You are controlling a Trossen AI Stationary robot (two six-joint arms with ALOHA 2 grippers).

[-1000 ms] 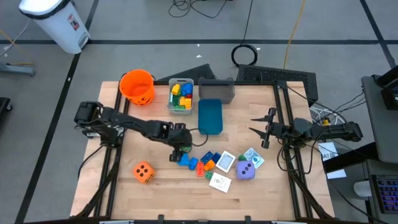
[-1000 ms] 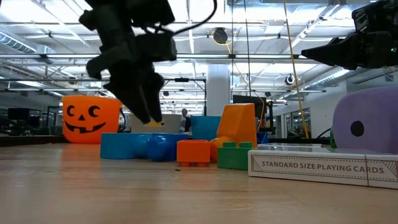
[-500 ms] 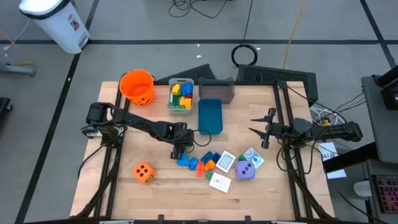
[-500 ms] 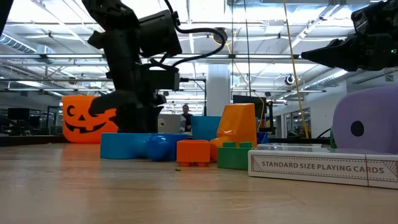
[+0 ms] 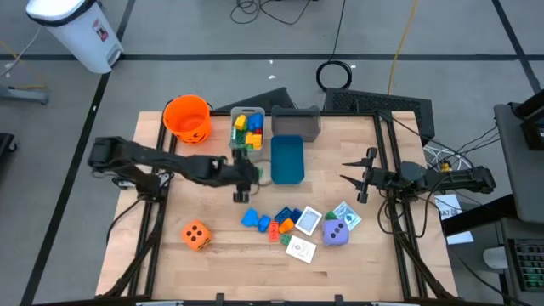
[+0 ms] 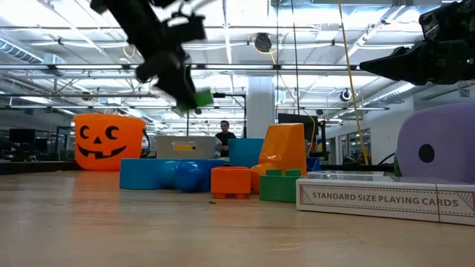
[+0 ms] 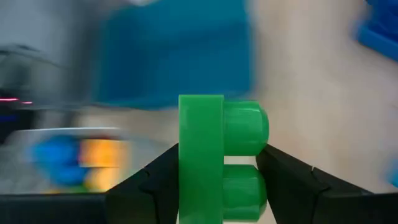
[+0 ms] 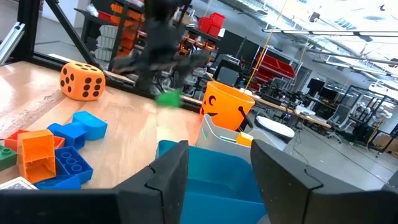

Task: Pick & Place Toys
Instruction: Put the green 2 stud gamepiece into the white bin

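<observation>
The green block will drop from my left gripper in the clear bin (image 5: 244,136) (image 7: 89,186), next to the yellow blocks there.
My left gripper (image 5: 247,177) hangs above the table, just left of the blue bin (image 5: 287,158), and is shut on a green two-stud block (image 6: 199,98). The other toys lie on the table nearer the front: a heap of coloured blocks (image 5: 274,221), a purple die (image 5: 336,232), an orange dotted die (image 5: 196,235) and picture cards (image 5: 301,248). My right gripper (image 5: 353,178) waits open in the air at the table's right side, holding nothing. My left gripper pinches the green block (image 7: 211,155) between its two fingers. One finger (image 7: 155,180) lies on the block's flat underside and the other (image 7: 286,177) against its studs (image 7: 245,130). The fingers slant downward from the table's left. The block is lifted clear of the table.
A clear bin (image 5: 247,130) holding blocks, a grey bin (image 5: 297,121) and the orange pumpkin bucket (image 5: 188,117) stand along the far edge. A box of playing cards (image 6: 386,199) lies beside the purple die. Bare wood lies at the near left.
My left gripper has dipped to the block heap, then risen and gone toward the far edge and the bins, tipping up to a shallower slant. The green block has come up with it, clear of the table.
</observation>
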